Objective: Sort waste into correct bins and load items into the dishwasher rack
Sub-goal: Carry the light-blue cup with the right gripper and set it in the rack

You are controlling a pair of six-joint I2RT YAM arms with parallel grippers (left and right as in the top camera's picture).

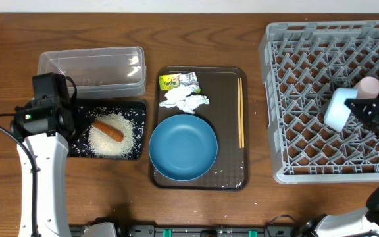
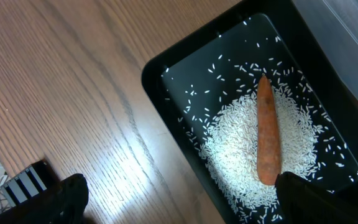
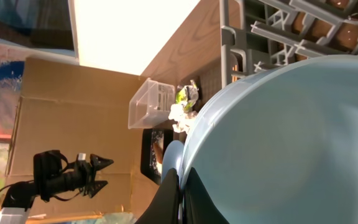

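Observation:
The small light-blue bowl, now on its side over the dishwasher rack, will be let go by my right gripper on the rack's wires [image 1: 347, 120] just in front of the pinkish cup.
My left gripper [image 1: 76, 126] [image 2: 185, 208] stands open and empty over the near-left corner of the black tray [image 1: 141, 153] [image 2: 153, 73]. One finger is over the wood, the other over the loose rice [image 1: 107, 143] [image 2: 235, 143]. On the rice lies the orange carrot stick [image 1: 108, 130] [image 2: 267, 134]. My right gripper [image 1: 355, 108] [image 3: 182, 173] is shut on the rim of a small light-blue bowl [image 1: 338, 110] [image 3: 278, 137], held on its side over the grey dishwasher rack [image 1: 308, 85] [image 3: 235, 37]. The large dark-blue bowl [image 1: 183, 147], chopsticks [image 1: 241, 112], white tissue [image 1: 184, 100] and yellow-green wrapper [image 1: 173, 81] rest on the brown serving tray [image 1: 232, 131].
The clear plastic tub [image 1: 91, 69] [image 2: 347, 37] stands just behind the black tray. A pale pinkish cup-like thing [image 1: 370, 85] sits in the rack beside the held bowl. A few rice grains lie on the serving tray's front edge.

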